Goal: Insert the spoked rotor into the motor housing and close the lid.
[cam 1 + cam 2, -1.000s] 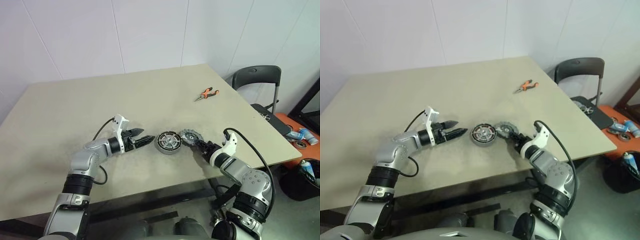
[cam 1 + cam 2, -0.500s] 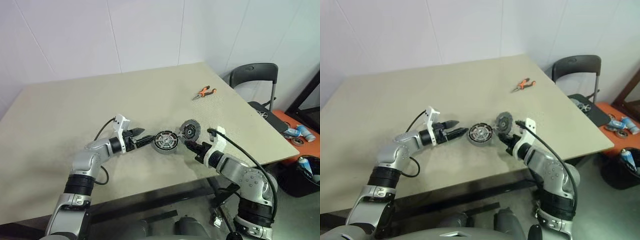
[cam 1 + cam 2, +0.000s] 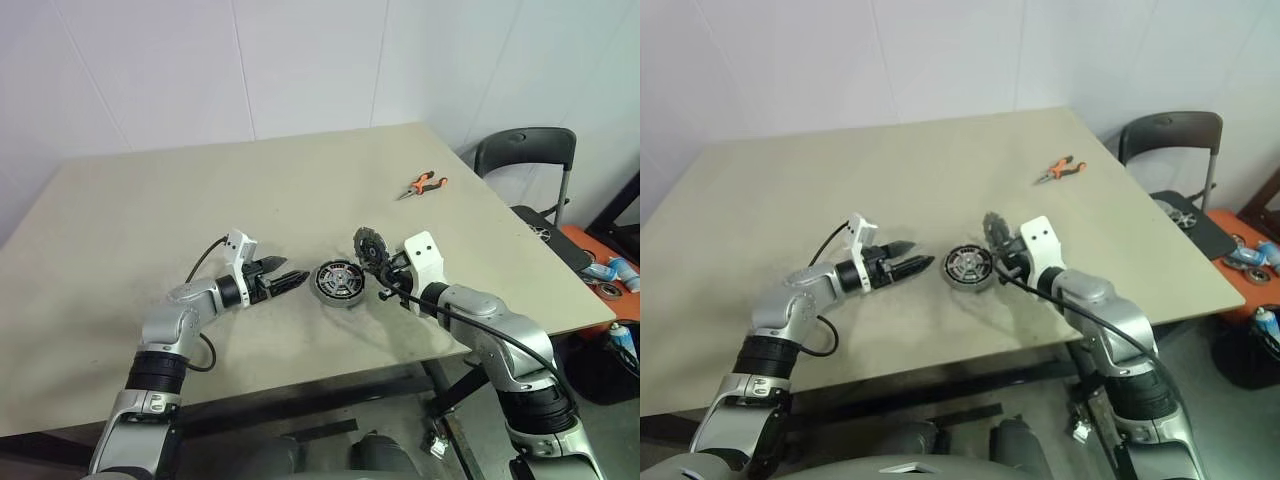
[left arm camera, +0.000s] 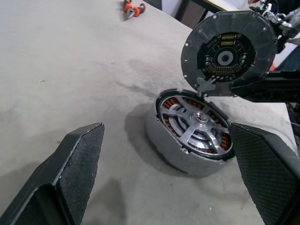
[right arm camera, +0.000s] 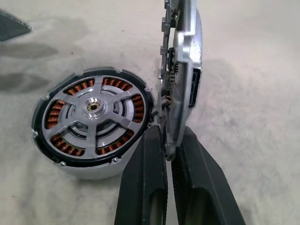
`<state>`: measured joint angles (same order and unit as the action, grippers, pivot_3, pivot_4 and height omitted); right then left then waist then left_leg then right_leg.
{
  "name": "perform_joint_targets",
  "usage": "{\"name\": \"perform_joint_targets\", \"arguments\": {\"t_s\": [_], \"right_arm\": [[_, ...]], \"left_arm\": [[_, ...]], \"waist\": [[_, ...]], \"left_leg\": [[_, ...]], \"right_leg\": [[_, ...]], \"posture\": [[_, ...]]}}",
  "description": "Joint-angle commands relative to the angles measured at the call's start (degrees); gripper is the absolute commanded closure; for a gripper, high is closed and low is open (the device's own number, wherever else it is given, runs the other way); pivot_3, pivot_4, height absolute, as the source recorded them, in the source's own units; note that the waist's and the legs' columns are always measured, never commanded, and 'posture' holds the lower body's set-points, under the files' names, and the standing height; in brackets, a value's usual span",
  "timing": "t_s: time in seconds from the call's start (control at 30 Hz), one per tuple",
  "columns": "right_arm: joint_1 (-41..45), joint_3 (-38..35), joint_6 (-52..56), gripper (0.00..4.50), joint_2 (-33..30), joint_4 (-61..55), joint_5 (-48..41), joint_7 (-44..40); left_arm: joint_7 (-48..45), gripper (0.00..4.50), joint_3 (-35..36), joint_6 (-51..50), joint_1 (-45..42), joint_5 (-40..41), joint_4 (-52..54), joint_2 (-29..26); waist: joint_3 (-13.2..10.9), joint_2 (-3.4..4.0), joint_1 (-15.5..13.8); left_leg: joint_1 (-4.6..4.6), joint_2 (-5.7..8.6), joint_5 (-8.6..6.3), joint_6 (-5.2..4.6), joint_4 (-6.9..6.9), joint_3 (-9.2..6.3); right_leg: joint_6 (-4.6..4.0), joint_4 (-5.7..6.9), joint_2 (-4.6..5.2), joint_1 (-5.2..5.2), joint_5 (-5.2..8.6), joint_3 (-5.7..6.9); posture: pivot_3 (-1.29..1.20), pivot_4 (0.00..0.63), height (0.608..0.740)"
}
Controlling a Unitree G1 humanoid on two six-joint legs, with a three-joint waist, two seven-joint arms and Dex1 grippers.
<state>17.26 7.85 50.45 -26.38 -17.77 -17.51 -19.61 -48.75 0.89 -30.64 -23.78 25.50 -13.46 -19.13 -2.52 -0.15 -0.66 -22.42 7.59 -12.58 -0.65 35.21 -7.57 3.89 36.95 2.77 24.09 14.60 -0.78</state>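
The robot's right gripper pinches the upright lid by its lower edge, so it should tip the lid onto the motor housing and grip it across its back (image 5: 198, 56).
The motor housing (image 3: 337, 283) stands on the table (image 3: 200, 200), copper windings showing around its hub. The spoked rotor (image 4: 194, 125) sits inside the housing, silver spokes over the windings. My right gripper (image 5: 166, 145) is shut on the lower edge of the lid (image 3: 372, 247). It holds the lid on edge, upright, at the housing's right rim with the inner face (image 4: 228, 50) turned toward the housing. I cannot tell whether the lid touches the rim. My left gripper (image 3: 292, 279) is open, level with the table just left of the housing, which lies between and beyond its fingers (image 4: 79, 159).
Orange-handled pliers (image 3: 421, 185) lie at the table's far right. A dark chair (image 3: 525, 158) stands past the right edge, with small items on an orange surface beside it.
My right gripper has lifted the lid off the table and rolled it from nearly flat to upright, bringing it closer to the housing. The left gripper has stayed put.
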Motion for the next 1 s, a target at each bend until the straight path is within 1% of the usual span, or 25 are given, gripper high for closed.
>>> {"name": "perform_joint_targets", "arguments": {"t_s": [0.03, 0.13, 0.23, 0.27, 0.37, 0.47, 0.57, 0.67, 0.8, 0.9, 0.93, 1.0], "right_arm": [[1.41, 3.55, -3.86, 4.20, -3.06, -4.32, 2.84, -3.66], [1.74, 4.99, -5.00, 4.20, -6.93, -8.15, 3.66, -7.50], [3.00, 6.26, -7.40, 4.20, -9.97, -8.19, 4.90, -11.41], [3.50, 6.32, -7.95, 4.20, -9.98, -7.46, 5.15, -12.01], [5.40, 5.88, -8.46, 4.20, -7.48, -5.44, 4.58, -12.71], [6.42, 6.41, -8.18, 3.60, -5.01, -4.14, 5.13, -12.36], [7.35, 6.80, -7.58, 2.64, -3.22, -1.58, 6.55, -11.43], [7.56, 7.83, -7.15, 1.68, -3.04, 1.31, 8.47, -10.96], [5.68, 7.97, -6.08, 1.68, -3.97, 0.31, 8.02, -13.16], [3.49, 6.81, -4.67, 1.68, -7.74, -2.09, 5.29, -18.63], [3.06, 5.50, -2.68, 1.68, -8.77, -2.87, 2.86, -20.88], [3.76, 0.23, 3.60, 1.68, -8.72, -3.65, -4.22, -23.72]], "left_arm": [[0.54, 0.00, 0.70, 0.97, 0.14, 0.34, 2.48, 0.23], [0.73, 0.00, 0.84, 0.88, 0.00, 0.58, 2.62, 0.34], [0.55, 0.00, 0.84, 1.31, -0.36, 0.30, 1.88, 0.19], [0.57, 0.00, 0.82, 1.43, -0.40, 0.25, 1.73, 0.28], [0.74, 0.00, 0.72, 1.59, -0.55, 0.24, 1.62, 0.62], [0.99, 0.00, 0.88, 1.49, -0.38, 0.36, 1.97, 0.80], [1.19, 0.00, 1.07, 1.56, 0.14, 0.36, 2.18, 0.64], [1.55, 0.00, 1.24, 1.41, 0.78, 0.53, 2.75, 0.54], [1.83, 0.00, 1.31, 1.26, 1.53, 0.69, 3.54, 0.55], [2.03, 0.00, 1.34, 1.19, 1.79, 0.69, 3.83, 0.55], [2.08, 0.00, 1.37, 1.17, 1.81, 0.70, 3.84, 0.55], [2.09, 0.00, 1.38, 1.22, 1.82, 0.68, 3.85, 0.51]], "waist": [[0.00, -0.01, -0.14], [-0.03, -0.09, -0.17], [-0.05, -0.14, 0.05], [-0.05, -0.15, 0.03], [-0.05, -0.17, 0.00], [-0.03, -0.22, -0.10], [-0.02, -0.25, -0.17], [0.00, -0.27, -0.36], [0.00, -0.27, -0.23], [0.00, -0.27, -0.35], [0.00, -0.27, -0.33], [-0.01, -0.28, -0.17]], "left_leg": [[0.00, 0.00, 0.00, 0.00, 0.00, 0.00], [0.00, 0.00, 0.00, 0.00, 0.01, 0.00], [0.00, -0.01, -0.01, -0.02, 0.01, 0.02], [0.00, -0.01, -0.01, -0.02, 0.03, 0.03], [0.02, -0.03, -0.01, -0.02, 0.04, 0.03], [0.02, -0.03, 0.00, -0.02, 0.05, 0.02], [0.02, -0.02, 0.00, -0.02, 0.05, 0.02], [0.02, 0.00, 0.00, -0.02, 0.11, 0.03], [0.03, 0.00, 0.00, -0.02, 0.14, 0.03], [0.02, -0.01, 0.00, -0.02, 0.13, 0.03], [0.02, 0.00, 0.00, -0.02, 0.13, 0.03], [0.02, 0.00, -0.01, -0.04, 0.16, 0.03]], "right_leg": [[0.00, 0.00, 0.00, -0.01, 0.00, 0.00], [0.00, 0.00, 0.00, -0.01, 0.00, 0.01], [0.00, 0.00, 0.00, -0.01, 0.00, 0.00], [0.00, 0.00, 0.00, -0.01, 0.00, 0.01], [-0.01, 0.02, -0.01, -0.02, -0.01, 0.01], [-0.04, 0.02, -0.02, -0.03, -0.02, 0.01], [-0.06, 0.02, -0.02, -0.03, -0.04, 0.01], [-0.09, 0.03, -0.01, -0.05, -0.06, 0.00], [-0.11, 0.03, -0.02, -0.06, -0.09, 0.00], [-0.11, 0.03, -0.02, -0.05, -0.09, 0.00], [-0.10, 0.02, -0.02, -0.07, -0.09, 0.01], [-0.10, 0.01, -0.01, -0.09, -0.09, 0.01]], "posture": [[0.00, 0.000, 0.740], [0.00, 0.000, 0.740], [0.00, 0.000, 0.740], [0.00, 0.000, 0.740], [0.00, 0.000, 0.740], [0.00, 0.000, 0.740], [0.00, 0.000, 0.740], [0.00, 0.000, 0.740], [0.00, 0.000, 0.740], [0.00, 0.000, 0.740], [0.00, 0.000, 0.740], [0.00, 0.000, 0.740]]}}
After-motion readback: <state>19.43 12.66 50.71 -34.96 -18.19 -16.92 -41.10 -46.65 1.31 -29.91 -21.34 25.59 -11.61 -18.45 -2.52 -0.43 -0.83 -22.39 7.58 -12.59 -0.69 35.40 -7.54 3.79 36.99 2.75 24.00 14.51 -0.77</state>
